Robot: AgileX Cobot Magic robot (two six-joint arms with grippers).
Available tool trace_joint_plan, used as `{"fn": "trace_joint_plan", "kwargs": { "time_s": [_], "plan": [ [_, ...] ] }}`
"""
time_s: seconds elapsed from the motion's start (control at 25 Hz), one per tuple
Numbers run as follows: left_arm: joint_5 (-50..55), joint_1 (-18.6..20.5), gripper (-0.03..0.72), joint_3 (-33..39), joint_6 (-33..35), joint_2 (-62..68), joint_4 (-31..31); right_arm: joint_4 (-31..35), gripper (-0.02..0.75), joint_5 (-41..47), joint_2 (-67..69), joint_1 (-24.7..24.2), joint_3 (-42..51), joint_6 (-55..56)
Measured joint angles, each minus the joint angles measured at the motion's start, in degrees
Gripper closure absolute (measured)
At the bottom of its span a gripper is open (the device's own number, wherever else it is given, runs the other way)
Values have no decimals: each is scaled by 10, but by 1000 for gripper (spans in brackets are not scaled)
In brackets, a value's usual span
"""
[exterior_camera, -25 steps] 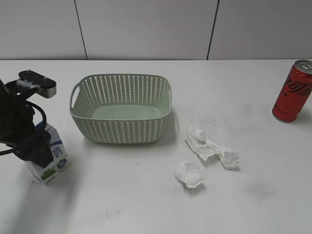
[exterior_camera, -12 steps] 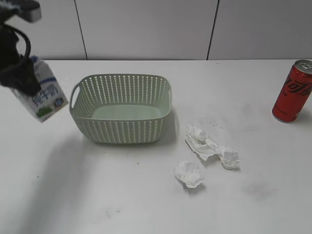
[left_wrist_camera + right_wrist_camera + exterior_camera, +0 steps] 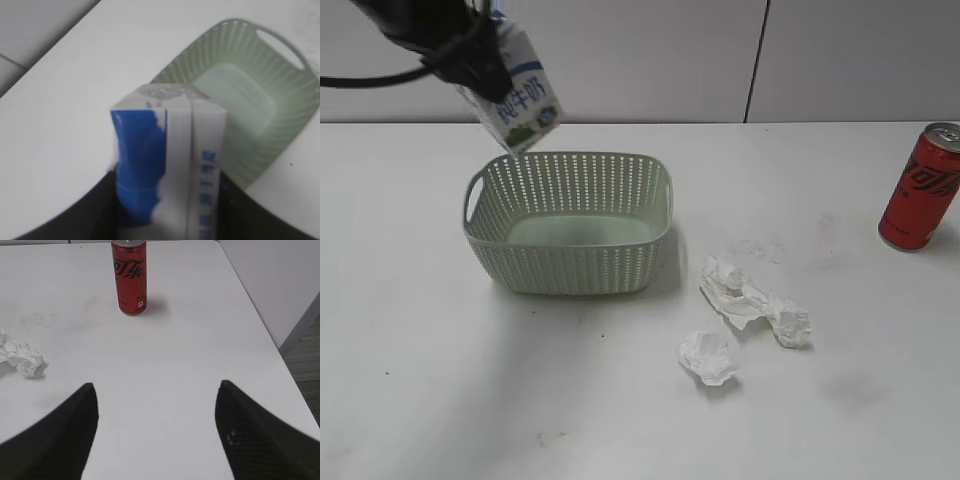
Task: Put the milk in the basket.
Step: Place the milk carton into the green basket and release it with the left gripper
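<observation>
Next, my left gripper lets go of the milk on the basket's bottom, toward the end of the basket nearer the crumpled white tissues [image 3: 610, 238] [image 3: 257, 112]. The milk now hangs tilted above the basket.
The milk [image 3: 522, 95] is a white carton with a blue band and a green picture at its base. It hangs tilted in the air above the far left corner of the basket [image 3: 570, 265]. My left gripper [image 3: 470, 60] is shut on the milk. In the left wrist view the milk [image 3: 170, 165] fills the middle between the dark jaws, and the pale green basket [image 3: 295, 90] lies beyond it, empty. My right gripper [image 3: 156, 390] is open and empty over bare table; it is out of the exterior view.
A red soda can [image 3: 920, 188] stands at the far right and shows in the right wrist view [image 3: 129, 276]. Two crumpled white tissues [image 3: 752, 300] [image 3: 708, 357] lie right of the basket. The table's right edge [image 3: 270, 335] is near the can.
My left gripper lifted the milk off the table at the left and carried it up and to the right, to above the basket's far left corner.
</observation>
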Motion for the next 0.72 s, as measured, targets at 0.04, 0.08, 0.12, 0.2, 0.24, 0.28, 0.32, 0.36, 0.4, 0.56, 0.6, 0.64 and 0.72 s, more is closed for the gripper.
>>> {"fn": "trace_joint_plan", "kwargs": {
  "time_s": [0.04,0.08,0.12,0.2,0.24,0.28,0.32,0.36,0.4,0.56,0.6,0.64,0.72],
  "plan": [
    [-9,-10,377,-1,0,16,0,0,155,0,0,0,0,0],
    [-20,-21,377,-2,0,31,0,0,155,0,0,0,0,0],
    [-30,-31,377,-2,0,43,0,0,155,0,0,0,0,0],
    [-56,-45,377,-2,0,72,-1,0,155,0,0,0,0,0],
    [-67,-50,377,-2,0,86,-1,0,155,0,0,0,0,0],
    [-79,-55,377,-2,0,98,-1,0,155,0,0,0,0,0],
    [-90,-59,377,-2,0,111,0,0,155,0,0,0,0,0],
    [-100,-62,377,-2,0,125,0,0,155,0,0,0,0,0],
    [-107,-65,377,-2,0,135,0,0,154,0,0,0,0,0],
    [-122,-76,377,-2,0,177,-1,0,154,0,0,0,0,0],
    [-128,-79,377,-2,0,186,-1,0,154,0,0,0,0,0],
    [-135,-80,377,-2,0,194,-1,0,154,0,0,0,0,0],
    [-146,-82,377,-2,0,207,-2,0,154,0,0,0,0,0]
  ]
}}
